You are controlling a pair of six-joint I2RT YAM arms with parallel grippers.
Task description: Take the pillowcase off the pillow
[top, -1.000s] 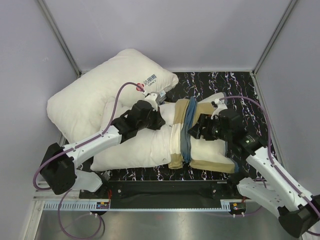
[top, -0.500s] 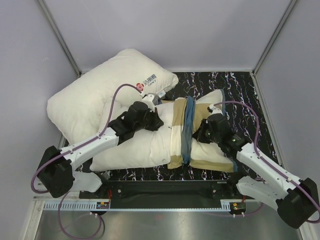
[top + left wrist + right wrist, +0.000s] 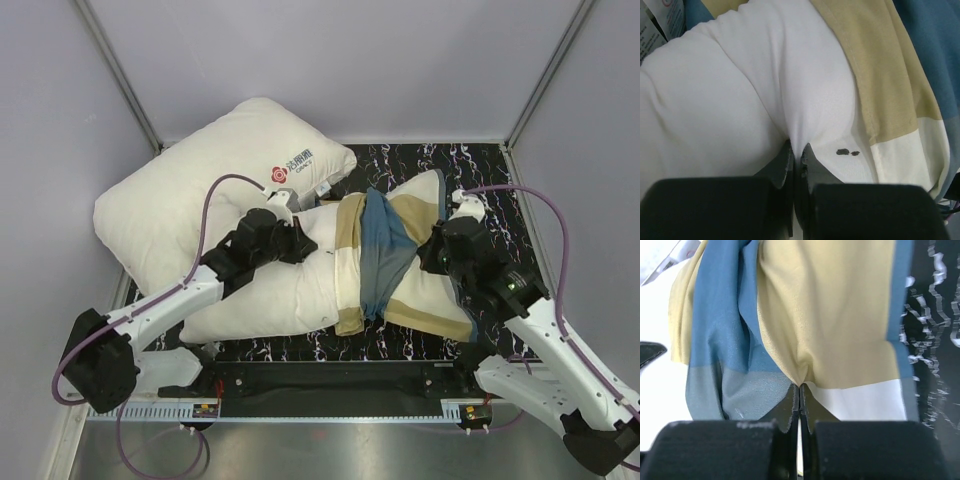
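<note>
The pillowcase is pinched by my right gripper far from the hem around the pillow, so my right gripper will open and take the front edge nearer the hem (image 3: 374, 306).
The off-white pillow (image 3: 265, 290) lies across the dark marbled table, its right part still inside the checked teal, tan and cream pillowcase (image 3: 400, 260). My left gripper (image 3: 300, 243) is shut on a pinch of the pillow's bare white cloth (image 3: 765, 100), beside two small dark specks (image 3: 847, 152); the pillowcase's tan hem (image 3: 885, 85) runs to its right. My right gripper (image 3: 437, 262) is shut on a fold of the pillowcase (image 3: 830, 315), where tan meets cream, pulling the fabric into a peak. The teal band (image 3: 382, 250) is stretched out towards it.
A second white pillow with a red printed logo (image 3: 215, 175) lies at the back left, against the wall and partly under the first. Grey walls close in the table on three sides. Bare marbled table (image 3: 485, 165) shows at the back right.
My right gripper closed on the pillowcase and drew back to the right, spreading the bunched teal band wider. The left arm shifted slightly left, still pinching the pillow.
</note>
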